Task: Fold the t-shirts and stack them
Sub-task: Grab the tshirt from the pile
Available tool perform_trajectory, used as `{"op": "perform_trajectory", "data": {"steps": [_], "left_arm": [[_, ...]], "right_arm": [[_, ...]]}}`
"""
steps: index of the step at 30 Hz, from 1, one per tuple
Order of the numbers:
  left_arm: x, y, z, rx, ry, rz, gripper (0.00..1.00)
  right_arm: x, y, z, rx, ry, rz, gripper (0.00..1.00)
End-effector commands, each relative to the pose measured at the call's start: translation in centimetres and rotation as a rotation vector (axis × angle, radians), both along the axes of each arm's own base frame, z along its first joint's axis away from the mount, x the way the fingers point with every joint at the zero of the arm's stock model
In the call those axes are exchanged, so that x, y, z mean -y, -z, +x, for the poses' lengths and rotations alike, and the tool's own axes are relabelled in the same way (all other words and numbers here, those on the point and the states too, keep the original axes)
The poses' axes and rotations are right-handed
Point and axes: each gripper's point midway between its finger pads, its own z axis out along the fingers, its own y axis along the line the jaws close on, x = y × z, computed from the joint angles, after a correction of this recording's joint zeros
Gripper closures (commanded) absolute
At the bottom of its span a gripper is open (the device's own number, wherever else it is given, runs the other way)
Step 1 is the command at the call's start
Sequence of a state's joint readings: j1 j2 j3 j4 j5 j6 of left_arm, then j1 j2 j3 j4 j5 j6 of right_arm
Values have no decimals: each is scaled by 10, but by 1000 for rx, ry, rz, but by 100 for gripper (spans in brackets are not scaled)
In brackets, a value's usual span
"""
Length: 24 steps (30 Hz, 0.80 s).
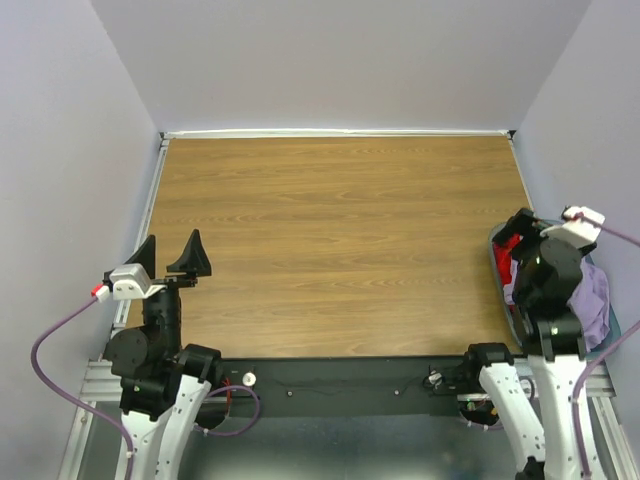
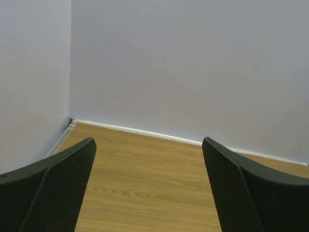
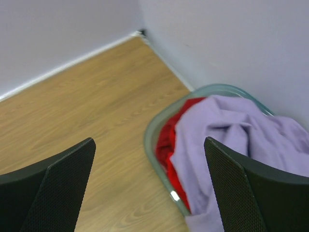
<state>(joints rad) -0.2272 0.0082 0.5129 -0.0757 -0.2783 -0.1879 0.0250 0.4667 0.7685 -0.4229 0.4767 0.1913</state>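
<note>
My right gripper is to go next to the lavender t-shirt's far part [image 1: 515,267] [image 3: 192,122] beside the red t-shirt in the basket and close there.
The lavender t-shirt [image 3: 236,140] lies crumpled on top of the red t-shirt [image 3: 169,150] inside a teal-grey basket [image 3: 157,133] at the table's right edge. In the top view the red cloth [image 1: 509,250] and the lavender cloth [image 1: 592,300] show around the right arm. My right gripper [image 3: 149,193] hangs open and empty above the basket's far end; in the top view it [image 1: 522,232] is over the basket. My left gripper [image 1: 172,256] is open and empty above the table's left side, and it [image 2: 148,193] shows only bare wood between its fingers.
The wooden table [image 1: 340,240] is bounded by lavender walls at the back and both sides. The basket [image 1: 497,270] sits against the right wall. A black rail with cables runs along the near edge between the arm bases.
</note>
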Motion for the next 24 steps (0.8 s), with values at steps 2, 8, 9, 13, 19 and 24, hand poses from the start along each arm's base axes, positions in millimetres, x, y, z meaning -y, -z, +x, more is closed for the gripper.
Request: {"op": "perform_trajectory", "data": {"steps": [2,8,9,13,19,24], "left_arm": [[-8,-12,-20,89,-12,-46,1],[-4,-11,-21,96,17,-54,1],[-3,-12,-23,104,23,-53,1],[-1,-12,-23,105,39,-52,1],[2,-12,-24,114,59,-53,1],[3,-13,-26,121,68,-56,1]], "right_arm": [[44,19,-7,-200,339,3,0],[54,58,22,-461,504,9,0],[56,61,23,-468,523,9,0],[57,88,34,-519,524,103,0],[70,117,35,-617,565,134,2],[88,130,28,-658,627,126,8]]}}
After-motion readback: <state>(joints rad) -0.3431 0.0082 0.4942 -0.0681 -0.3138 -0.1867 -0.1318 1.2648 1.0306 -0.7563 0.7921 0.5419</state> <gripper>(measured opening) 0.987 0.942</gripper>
